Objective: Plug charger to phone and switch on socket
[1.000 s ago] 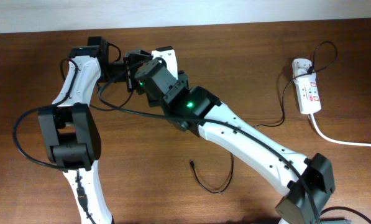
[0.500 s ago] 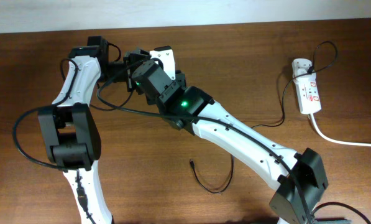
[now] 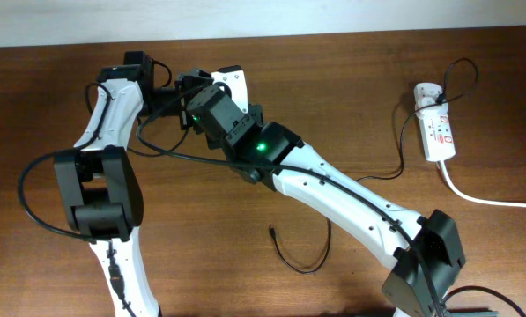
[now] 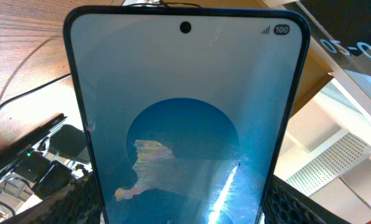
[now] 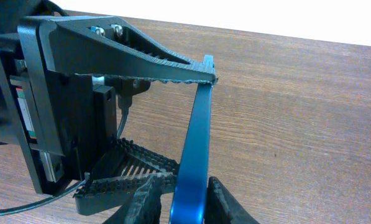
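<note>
My left gripper is clamping the phone across both long edges. It should open, turn and pinch one long edge [image 4: 81, 106] before my right gripper takes the connector.
The phone [image 4: 185, 93], blue screen lit, fills the left wrist view, clamped between my left gripper's [image 4: 182, 204] black fingers. In the right wrist view the phone [image 5: 197, 137] stands edge-on, with my right gripper [image 5: 188, 200] closing on its lower edge and the left gripper's ribbed fingers [image 5: 141, 65] above and below it. Overhead, both grippers meet at the back left [image 3: 190, 97], and the phone is hidden there. The charger's black connector tip [image 3: 271, 232] lies loose on the table, and its cable [image 3: 395, 172] runs to the white adapter [image 3: 425, 92] in the socket [image 3: 437, 134].
The socket's thick white cord [image 3: 492, 201] runs off the right edge. The cable loops on the table [image 3: 311, 266] under the right arm. The left arm's black cable [image 3: 33, 189] arcs out at the left.
The right arm shifted slightly left toward the left gripper during the first half second. Since then nothing has visibly moved.
</note>
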Available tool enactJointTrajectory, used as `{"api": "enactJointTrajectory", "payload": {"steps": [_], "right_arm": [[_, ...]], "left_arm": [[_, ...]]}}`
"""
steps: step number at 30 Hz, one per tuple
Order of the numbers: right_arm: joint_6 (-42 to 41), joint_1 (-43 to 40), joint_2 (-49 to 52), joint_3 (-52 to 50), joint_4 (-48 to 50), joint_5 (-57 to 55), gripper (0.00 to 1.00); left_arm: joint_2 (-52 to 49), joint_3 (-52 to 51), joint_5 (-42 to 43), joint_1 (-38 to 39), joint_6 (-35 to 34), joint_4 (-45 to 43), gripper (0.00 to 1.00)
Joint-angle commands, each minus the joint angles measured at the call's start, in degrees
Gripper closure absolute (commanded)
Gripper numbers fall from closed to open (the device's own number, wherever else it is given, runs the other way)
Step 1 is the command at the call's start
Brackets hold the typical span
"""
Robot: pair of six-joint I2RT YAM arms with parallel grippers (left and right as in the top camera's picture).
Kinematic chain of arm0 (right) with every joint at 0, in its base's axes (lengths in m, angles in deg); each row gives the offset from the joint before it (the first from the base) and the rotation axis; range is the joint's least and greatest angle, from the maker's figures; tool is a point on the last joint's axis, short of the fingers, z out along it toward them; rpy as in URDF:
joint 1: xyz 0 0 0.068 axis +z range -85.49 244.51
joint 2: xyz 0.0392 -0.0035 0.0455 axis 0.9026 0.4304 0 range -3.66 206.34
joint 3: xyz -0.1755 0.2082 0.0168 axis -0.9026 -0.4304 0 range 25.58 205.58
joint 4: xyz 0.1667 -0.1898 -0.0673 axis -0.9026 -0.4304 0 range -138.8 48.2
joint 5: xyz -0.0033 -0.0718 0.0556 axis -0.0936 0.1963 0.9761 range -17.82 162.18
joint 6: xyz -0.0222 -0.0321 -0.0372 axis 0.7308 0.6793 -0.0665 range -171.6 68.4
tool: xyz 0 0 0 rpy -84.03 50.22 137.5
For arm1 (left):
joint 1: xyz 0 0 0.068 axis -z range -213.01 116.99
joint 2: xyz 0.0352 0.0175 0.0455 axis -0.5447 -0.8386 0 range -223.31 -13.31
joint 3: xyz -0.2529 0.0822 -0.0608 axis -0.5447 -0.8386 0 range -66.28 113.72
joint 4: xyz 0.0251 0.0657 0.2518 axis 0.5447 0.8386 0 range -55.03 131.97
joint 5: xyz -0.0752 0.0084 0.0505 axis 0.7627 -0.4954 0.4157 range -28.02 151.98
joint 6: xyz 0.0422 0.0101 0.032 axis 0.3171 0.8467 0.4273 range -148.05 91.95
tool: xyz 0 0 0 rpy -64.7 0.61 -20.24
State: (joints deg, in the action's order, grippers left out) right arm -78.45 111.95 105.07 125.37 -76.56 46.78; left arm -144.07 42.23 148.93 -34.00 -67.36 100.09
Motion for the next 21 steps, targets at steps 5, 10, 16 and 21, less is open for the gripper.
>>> {"api": "enactJointTrajectory", "payload": {"steps": [5, 10, 16, 21], "right_arm": [[-0.7, 0.1, 0.4, 1.0, 0.2, 0.3, 0.76], [-0.7, 0.1, 0.4, 1.0, 0.2, 0.3, 0.77], [-0.7, 0.2, 0.4, 1.0, 0.2, 0.3, 0.84], [-0.7, 0.2, 0.4, 1.1, 0.2, -0.5, 0.9]], "left_arm": [[-0.2, 1.1, 2.0, -0.3, -0.5, -0.1, 0.21], [-0.2, 1.1, 2.0, -0.3, -0.5, -0.1, 0.2], [-0.2, 1.1, 2.0, -0.3, -0.5, -0.1, 0.13], [-0.2, 1.1, 2.0, -0.3, -0.5, -0.1, 0.09]]}}
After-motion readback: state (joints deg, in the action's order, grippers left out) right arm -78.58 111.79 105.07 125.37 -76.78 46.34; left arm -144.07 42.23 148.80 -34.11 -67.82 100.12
